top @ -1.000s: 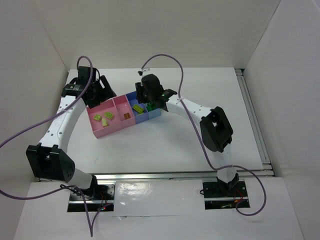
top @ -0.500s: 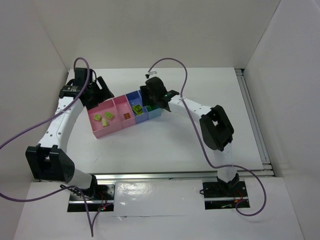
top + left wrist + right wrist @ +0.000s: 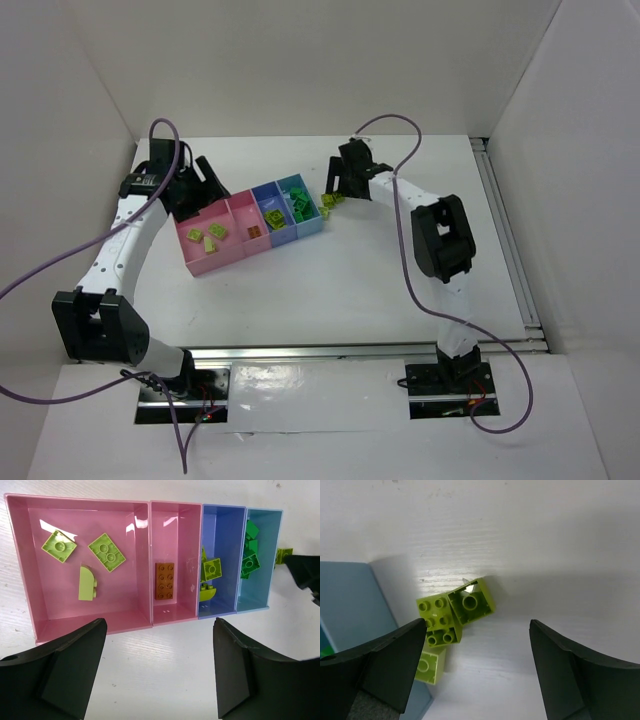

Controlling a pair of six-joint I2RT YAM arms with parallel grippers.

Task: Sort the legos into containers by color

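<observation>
Two yellow-green bricks are touching next to the light blue bin, so next my right gripper pulls them away from the bin and picks up the square brick (image 3: 471, 602) first.
The containers sit in a joined row: a large pink bin (image 3: 215, 250), a small pink bin (image 3: 172, 515), a blue bin (image 3: 222, 520) and a light blue bin (image 3: 262, 525). Three yellow-green legos (image 3: 106, 552) lie in the large pink bin and a brown brick (image 3: 164, 580) in the small one. The blue bin holds yellow-green bricks (image 3: 212, 569); the light blue bin holds dark green ones (image 3: 249, 562). Three loose yellow-green bricks (image 3: 440, 621) lie on the table by the light blue bin's corner (image 3: 350, 600). My right gripper (image 3: 477, 630) hangs open above them, also visible from above (image 3: 335, 195). My left gripper (image 3: 159, 630) is open and empty beside the pink bins (image 3: 195, 190).
White enclosure walls close in on the left, back and right. A metal rail (image 3: 505, 230) runs along the table's right edge and another along the front. Purple cables (image 3: 385, 125) arc over both arms.
My right gripper has opened and swung right, from over the blue bins to the loose bricks beside the light blue bin. The left arm has barely moved.
</observation>
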